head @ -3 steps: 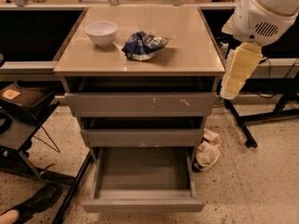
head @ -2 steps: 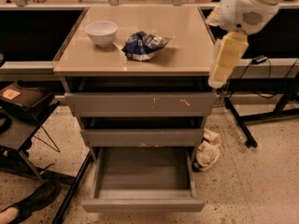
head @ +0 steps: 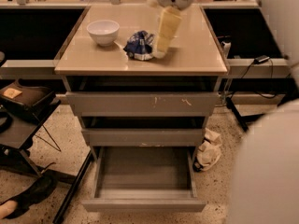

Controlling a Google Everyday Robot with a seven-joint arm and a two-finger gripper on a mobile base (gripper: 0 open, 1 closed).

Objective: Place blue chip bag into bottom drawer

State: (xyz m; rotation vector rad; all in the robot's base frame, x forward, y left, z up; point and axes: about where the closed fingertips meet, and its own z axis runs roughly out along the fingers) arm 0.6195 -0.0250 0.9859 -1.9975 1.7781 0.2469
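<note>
I move my gripper next over to the middle of the blue chip bag [head: 143, 45] beside the white bowl and close it there.
The blue chip bag [head: 138, 45] lies crumpled on the tan cabinet top [head: 196, 59], just right of the white bowl [head: 103, 31]. My gripper [head: 160, 50] hangs down over the top with its yellowish fingers [head: 166, 29] covering the bag's right edge. The bottom drawer [head: 144, 178] is pulled out toward me at floor level and shows a bare grey tray.
Two scratched grey drawers [head: 142, 104] sit above the bottom one, slightly pulled out. A crumpled white rag [head: 208, 150] lies on the floor at the right. A black chair [head: 23, 111] stands at the left. Cables [head: 254, 73] hang at the right.
My arm has swung left from the cabinet's right edge to over the top. The gripper now sits at the chip bag's right side. The bag and bowl have not moved.
</note>
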